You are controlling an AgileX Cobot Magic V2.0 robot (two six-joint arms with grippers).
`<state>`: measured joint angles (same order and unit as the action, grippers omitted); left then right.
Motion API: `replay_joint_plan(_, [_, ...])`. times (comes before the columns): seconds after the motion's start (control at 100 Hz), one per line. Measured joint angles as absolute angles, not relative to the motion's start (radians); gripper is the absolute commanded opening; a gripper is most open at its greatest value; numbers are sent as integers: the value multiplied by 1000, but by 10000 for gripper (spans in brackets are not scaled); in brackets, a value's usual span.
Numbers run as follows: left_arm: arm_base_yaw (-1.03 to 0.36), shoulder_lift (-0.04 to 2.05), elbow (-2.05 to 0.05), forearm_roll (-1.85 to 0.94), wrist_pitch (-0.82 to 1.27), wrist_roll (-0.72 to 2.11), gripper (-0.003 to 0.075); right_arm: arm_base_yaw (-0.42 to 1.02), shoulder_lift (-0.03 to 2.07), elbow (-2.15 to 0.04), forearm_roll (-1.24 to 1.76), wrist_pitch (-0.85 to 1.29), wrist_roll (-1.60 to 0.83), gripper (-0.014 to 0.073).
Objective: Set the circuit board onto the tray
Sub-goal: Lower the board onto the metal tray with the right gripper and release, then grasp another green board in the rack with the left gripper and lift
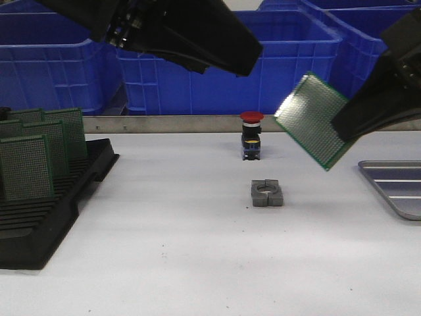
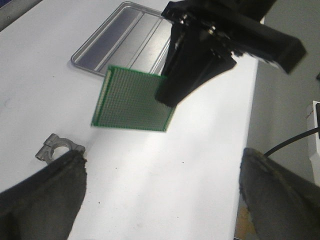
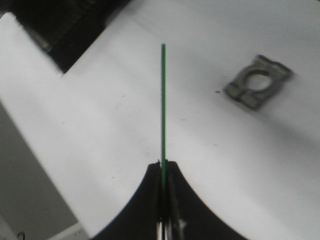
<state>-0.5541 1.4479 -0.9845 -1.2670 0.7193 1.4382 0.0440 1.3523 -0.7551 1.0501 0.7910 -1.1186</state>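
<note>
My right gripper needs to lay the green circuit board, still held tilted in the air, down flat across the ribs inside the silver-grey tray [image 1: 410, 192].
My right gripper [image 1: 342, 128] is shut on a green perforated circuit board [image 1: 311, 120] and holds it tilted in the air, left of the silver-grey ribbed tray [image 1: 395, 185] at the table's right edge. The right wrist view shows the board edge-on [image 3: 163, 100], clamped between the black fingers [image 3: 150, 200]. The left wrist view shows the board [image 2: 134, 99], the right gripper [image 2: 167, 92] on it, and the tray [image 2: 120, 40] beyond. My left gripper [image 2: 162, 175] is open and empty, high above the table; it shows at the top of the front view [image 1: 253, 59].
A black slotted rack [image 1: 46, 197] with several green boards stands at the left. A red-capped push button [image 1: 251, 135] and a grey metal clamp block [image 1: 266, 193] sit mid-table. Blue crates [image 1: 197, 59] line the back.
</note>
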Motion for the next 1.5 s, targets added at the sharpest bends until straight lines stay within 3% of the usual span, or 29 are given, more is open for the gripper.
replay_joint_plan(0.32, [-554,1448,-984,-1267,719,1440,587,-192,1389,-755,1047,596,-1032,-69])
replay_joint_plan(0.72, [-554,1448,-984,-1267,719,1440,587,-213,1571,-755,1050,439,-1032,-59])
replay_joint_plan(0.82, [-554,1448,-984,-1267,719,1440,587,-213,1593,-755,1052,429,-1032,48])
replay_joint_plan(1.01, [-554,1448,-984,-1267,715,1440,587,-213,1599,-755,1054,367,-1032,526])
replay_joint_plan(1.08, [-554,1448,-984,-1267,702,1440,587,-213,1599,-755,1058,335,-1032,633])
replay_joint_plan(1.33, [-543,1448,-984,-1162,669,1440,587,-213,1599,-755,1058,310,-1034,652])
replay_joint_plan(1.5, [-441,1448,-986,-1032,673,1440,587,-213,1599,-755,1058,310,-1034,652])
